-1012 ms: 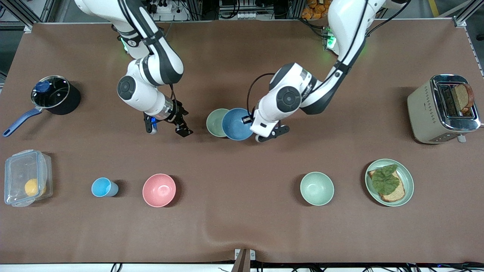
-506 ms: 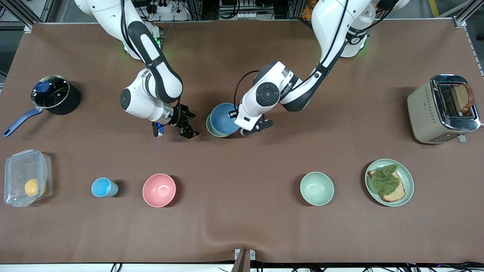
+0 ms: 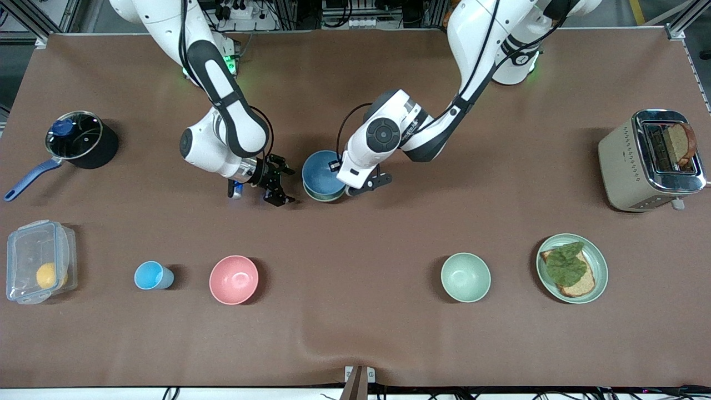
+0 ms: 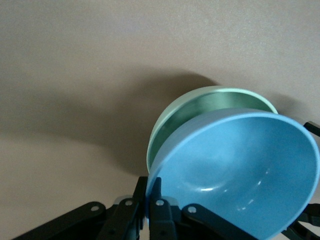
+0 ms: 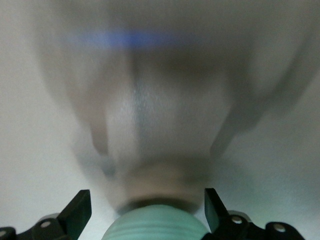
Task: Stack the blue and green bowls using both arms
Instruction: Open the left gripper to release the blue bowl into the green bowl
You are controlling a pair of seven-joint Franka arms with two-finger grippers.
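My left gripper needs to let go of the blue bowl inside the sage-green bowl (image 3: pixel 323 184) (image 4: pixel 219 156), where it will be nested between both of my grippers.
The blue bowl (image 3: pixel 321 173) hangs tilted over the sage-green bowl (image 3: pixel 322 196), which stands on the table's middle and shows only as a rim under it. My left gripper (image 3: pixel 340 175) is shut on the blue bowl's rim. In the left wrist view its fingers (image 4: pixel 161 202) pinch the rim of the blue bowl (image 4: pixel 240 170), whose lower edge dips into the green bowl (image 4: pixel 200 107). My right gripper (image 3: pixel 282 184) is open just beside the green bowl, toward the right arm's end. In the right wrist view the green bowl (image 5: pixel 157 224) lies between its spread fingers (image 5: pixel 77 209).
Nearer the front camera stand a pink bowl (image 3: pixel 234 279), a light-blue cup (image 3: pixel 153 275), a mint-green bowl (image 3: pixel 465 276) and a green plate (image 3: pixel 603 272) with toast. A toaster (image 3: pixel 639 161), a pot (image 3: pixel 83 141) and a plastic box (image 3: pixel 39 261) sit at the table's ends.
My left gripper has carried the blue bowl toward the right arm's end, from beside the green bowl to over it. My right gripper has moved in close to the green bowl.
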